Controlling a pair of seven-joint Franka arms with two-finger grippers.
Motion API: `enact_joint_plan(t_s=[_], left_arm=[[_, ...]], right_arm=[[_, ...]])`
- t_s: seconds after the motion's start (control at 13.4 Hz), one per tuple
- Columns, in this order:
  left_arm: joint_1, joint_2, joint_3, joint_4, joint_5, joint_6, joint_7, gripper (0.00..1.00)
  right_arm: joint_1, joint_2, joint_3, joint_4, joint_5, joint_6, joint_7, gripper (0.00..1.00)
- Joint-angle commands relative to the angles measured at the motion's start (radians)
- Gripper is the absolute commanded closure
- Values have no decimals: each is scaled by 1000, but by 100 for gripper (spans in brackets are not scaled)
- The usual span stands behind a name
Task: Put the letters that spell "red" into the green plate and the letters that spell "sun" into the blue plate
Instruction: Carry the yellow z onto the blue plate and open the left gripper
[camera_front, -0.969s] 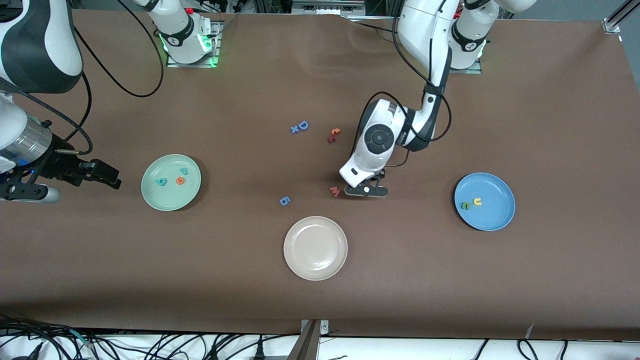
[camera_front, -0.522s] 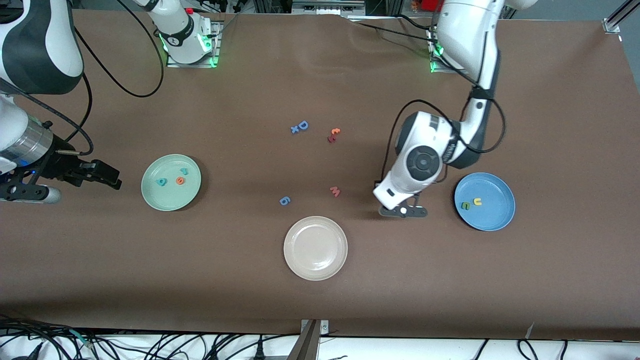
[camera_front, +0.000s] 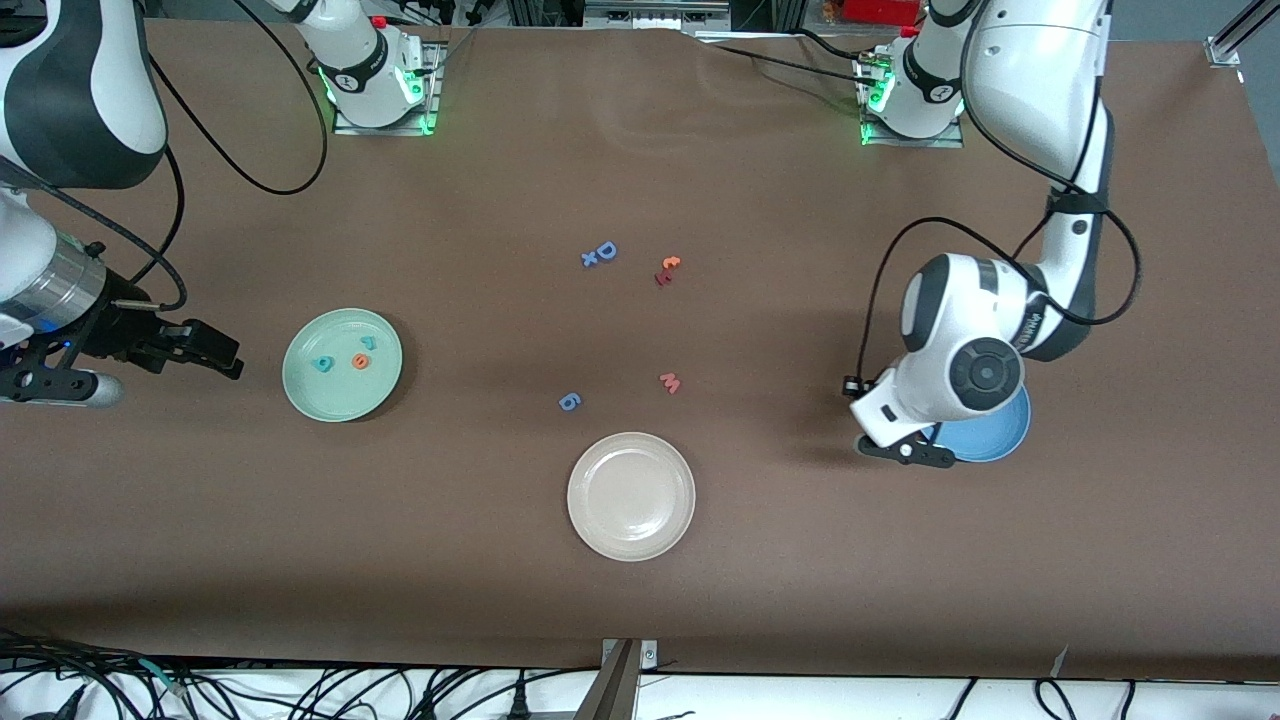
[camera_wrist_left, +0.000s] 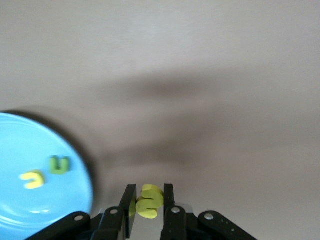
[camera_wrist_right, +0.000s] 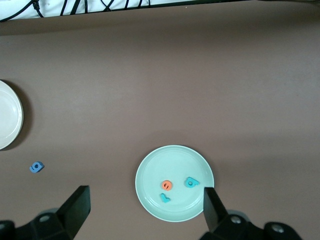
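Next, my left gripper lets go of the yellow s in the blue plate (camera_front: 951, 421) (camera_wrist_left: 35, 157), next to the green and yellow letters. The yellow s is now just beside that plate's rim.
My left gripper (camera_front: 905, 449) (camera_wrist_left: 149, 188) is shut on the yellow z (camera_wrist_left: 149, 201) and hangs over the table, just beside the rim of the blue plate (camera_front: 990, 442) (camera_wrist_left: 20, 145). The green n (camera_wrist_left: 59, 164) and yellow u (camera_wrist_left: 31, 180) lie in that plate; in the front view the left hand hides them. The green plate (camera_front: 330, 395) (camera_wrist_right: 160, 165) holds the teal d (camera_front: 322, 364), orange e (camera_front: 360, 361) and small teal r (camera_front: 368, 342). My right gripper (camera_front: 232, 362) (camera_wrist_right: 145, 197) waits open, up over the table toward the right arm's end of the green plate.
A beige-white plate (camera_front: 631, 496) sits mid-table nearest the front camera. A pink w (camera_front: 670, 382) and a blue 6 (camera_front: 569, 401) lie just farther from the camera. A blue D (camera_front: 606, 250) and small orange-red letters (camera_front: 668, 268) lie farther still.
My left arm has carried the yellow z from beside the pink w across to the blue plate's rim. The right arm has not moved.
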Motion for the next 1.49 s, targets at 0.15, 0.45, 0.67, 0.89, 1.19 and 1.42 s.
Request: enact_joint_plan(t_s=[0.15, 0.45, 0.67, 0.89, 1.19, 1.42], left_arm=[[123, -20, -22, -19, 38, -22, 206, 85], [205, -15, -22, -19, 38, -21, 299, 83], [236, -12, -33, -16, 66, -16, 317, 83], [239, -14, -29, -12, 63, -12, 272, 76], [242, -12, -16, -9, 57, 2, 261, 0], [231, -14, -10, -6, 53, 2, 258, 0]], right_arm=[[-3, 8, 2, 16, -5, -2, -3, 0], [-3, 13, 2, 16, -5, -2, -3, 0], [-3, 13, 2, 14, -5, -2, -3, 0], [-3, 13, 2, 14, -5, -2, -3, 0], [-3, 13, 2, 14, -5, -2, -3, 0], [-3, 13, 2, 14, -5, -2, -3, 0]])
